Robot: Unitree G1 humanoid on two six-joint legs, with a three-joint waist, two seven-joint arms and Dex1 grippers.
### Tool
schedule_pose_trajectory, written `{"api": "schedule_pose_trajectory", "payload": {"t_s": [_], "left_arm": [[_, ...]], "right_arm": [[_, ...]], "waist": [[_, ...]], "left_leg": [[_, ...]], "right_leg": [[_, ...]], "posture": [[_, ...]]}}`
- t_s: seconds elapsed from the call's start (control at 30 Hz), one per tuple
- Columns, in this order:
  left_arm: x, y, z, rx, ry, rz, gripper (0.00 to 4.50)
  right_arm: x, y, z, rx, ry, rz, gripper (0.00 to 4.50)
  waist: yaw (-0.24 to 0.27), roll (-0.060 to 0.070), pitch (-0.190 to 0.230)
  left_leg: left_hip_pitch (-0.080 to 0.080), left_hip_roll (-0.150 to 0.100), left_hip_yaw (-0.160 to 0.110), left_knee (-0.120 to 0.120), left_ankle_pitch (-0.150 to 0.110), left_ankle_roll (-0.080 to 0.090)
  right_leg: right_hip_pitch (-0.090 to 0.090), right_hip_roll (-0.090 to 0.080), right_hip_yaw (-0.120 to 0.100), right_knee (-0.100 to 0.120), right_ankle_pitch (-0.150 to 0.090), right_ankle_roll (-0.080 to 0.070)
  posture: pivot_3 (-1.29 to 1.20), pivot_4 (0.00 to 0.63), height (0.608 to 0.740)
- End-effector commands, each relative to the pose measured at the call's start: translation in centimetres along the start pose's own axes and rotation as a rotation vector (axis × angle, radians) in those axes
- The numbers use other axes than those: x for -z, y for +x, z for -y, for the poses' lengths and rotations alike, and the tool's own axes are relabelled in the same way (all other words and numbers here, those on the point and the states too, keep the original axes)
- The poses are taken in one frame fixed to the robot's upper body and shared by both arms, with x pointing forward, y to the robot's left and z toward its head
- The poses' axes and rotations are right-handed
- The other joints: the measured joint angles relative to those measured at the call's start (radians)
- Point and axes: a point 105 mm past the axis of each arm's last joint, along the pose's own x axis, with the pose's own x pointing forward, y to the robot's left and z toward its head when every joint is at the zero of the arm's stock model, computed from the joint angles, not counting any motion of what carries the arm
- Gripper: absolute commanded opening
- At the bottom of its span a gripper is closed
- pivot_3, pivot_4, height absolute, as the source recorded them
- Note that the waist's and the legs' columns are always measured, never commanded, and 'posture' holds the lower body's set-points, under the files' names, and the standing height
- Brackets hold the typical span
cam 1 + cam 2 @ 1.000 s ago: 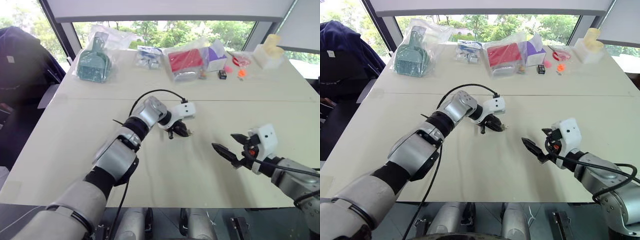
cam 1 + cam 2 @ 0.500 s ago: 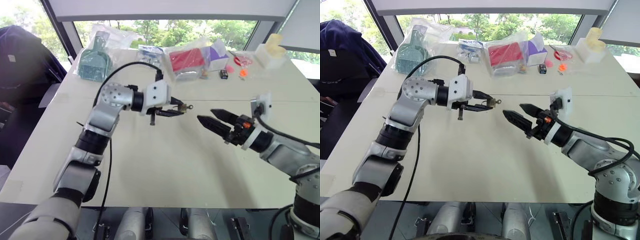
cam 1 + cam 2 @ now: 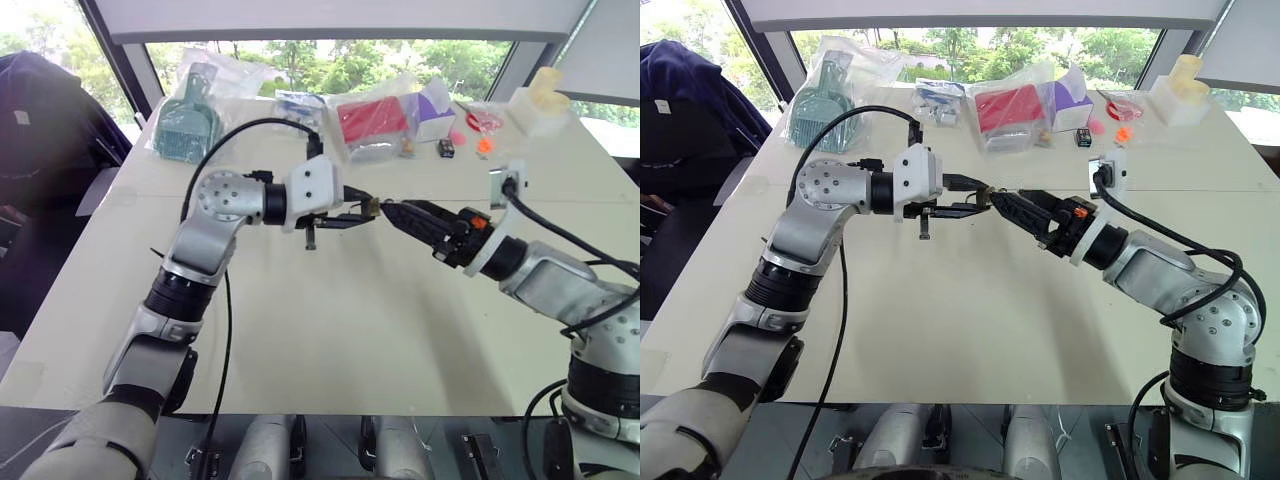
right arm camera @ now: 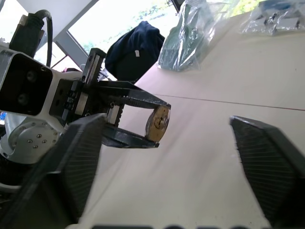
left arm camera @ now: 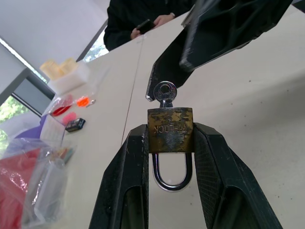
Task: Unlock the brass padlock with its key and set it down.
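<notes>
The brass padlock's shackle sits back between my left gripper's fingers, so next my right gripper takes the padlock's body (image 5: 170, 130), freeing my left gripper to open the shackle.
My left gripper (image 3: 358, 207) is shut on the brass padlock (image 5: 170, 136) and holds it in the air above the white table (image 3: 330, 330), pointing to the right. Its two pads clamp the lock's body, with the silvery shackle (image 5: 170, 174) back between the fingers. The key (image 5: 165, 91) sticks out of the lock's far end. My right gripper (image 3: 395, 213) points left at the lock, open. Its fingertips (image 5: 162, 81) are right at the key's head, one on each side, and I cannot tell whether they touch it. The right wrist view looks end-on at the padlock (image 4: 158, 123).
Along the table's far edge lie a green item in a plastic bag (image 3: 187, 125), a bagged red box (image 3: 372, 122), a purple box (image 3: 432, 105), small black and orange bits (image 3: 445, 148) and a white container (image 3: 540, 105). A person in dark clothes (image 5: 143, 19) sits at the table's end.
Both arms rose from near the table. The left gripper lifted the padlock and turned it toward the right. The right gripper moved left until its tips reached the key.
</notes>
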Motion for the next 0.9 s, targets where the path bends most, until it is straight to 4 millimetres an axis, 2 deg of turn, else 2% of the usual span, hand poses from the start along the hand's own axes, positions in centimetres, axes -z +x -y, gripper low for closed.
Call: {"api": "schedule_pose_trajectory", "payload": {"t_s": [0.03, 0.17, 0.4, 0.67, 0.8, 0.9], "left_arm": [[-1.4, -0.2, -0.1, -0.008, 0.045, 0.045, 0.71], [-1.3, -0.2, -0.3, -0.015, 0.060, 0.044, 0.71], [-1.6, -0.2, -0.6, -0.055, 0.174, 0.042, 0.71], [-0.8, -0.2, -0.6, -0.123, 0.361, 0.026, 0.71], [-1.4, -0.2, -1.2, -0.205, 0.619, 0.034, 0.71], [-1.9, -0.4, -1.9, -0.257, 0.709, 0.056, 0.71]], "right_arm": [[-0.5, 0.4, -0.7, -0.030, 0.005, 0.033, 2.15], [0.1, 0.7, -0.6, -0.027, 0.024, 0.021, 0.03], [0.4, 1.3, -0.6, -0.021, 0.105, 0.058, 0.03], [1.0, 2.2, 0.4, 0.058, 0.243, 0.108, 0.03], [2.2, 3.2, 1.9, 0.161, 0.367, 0.093, 0.03], [2.4, 3.5, 2.2, 0.183, 0.421, 0.105, 0.03]], "waist": [[0.000, 0.000, 0.000], [-0.001, 0.000, 0.000], [-0.001, 0.000, 0.000], [0.000, 0.000, 0.000], [-0.004, 0.000, 0.000], [-0.007, 0.000, 0.000]], "left_leg": [[0.000, 0.000, 0.000, 0.000, 0.000, 0.000], [0.000, 0.000, 0.000, 0.000, 0.000, 0.000], [0.000, 0.000, 0.000, 0.000, 0.000, 0.000], [0.001, 0.000, 0.000, 0.000, 0.003, -0.005], [0.001, 0.000, 0.000, 0.000, 0.003, -0.005], [0.001, 0.000, 0.000, -0.001, 0.003, -0.005]], "right_leg": [[0.000, 0.000, 0.000, 0.000, 0.000, 0.000], [0.000, 0.000, 0.000, 0.000, 0.000, 0.000], [0.000, 0.000, 0.000, 0.000, 0.000, 0.000], [0.000, 0.000, 0.000, 0.000, 0.000, 0.000], [0.000, 0.000, 0.000, 0.000, 0.000, 0.000], [0.000, 0.000, 0.000, 0.000, 0.000, 0.000]], "posture": [[0.00, 0.150, 0.735], [0.00, 0.150, 0.735], [0.00, 0.150, 0.735], [0.00, 0.150, 0.735], [0.00, 0.150, 0.735], [0.00, 0.150, 0.735]]}}
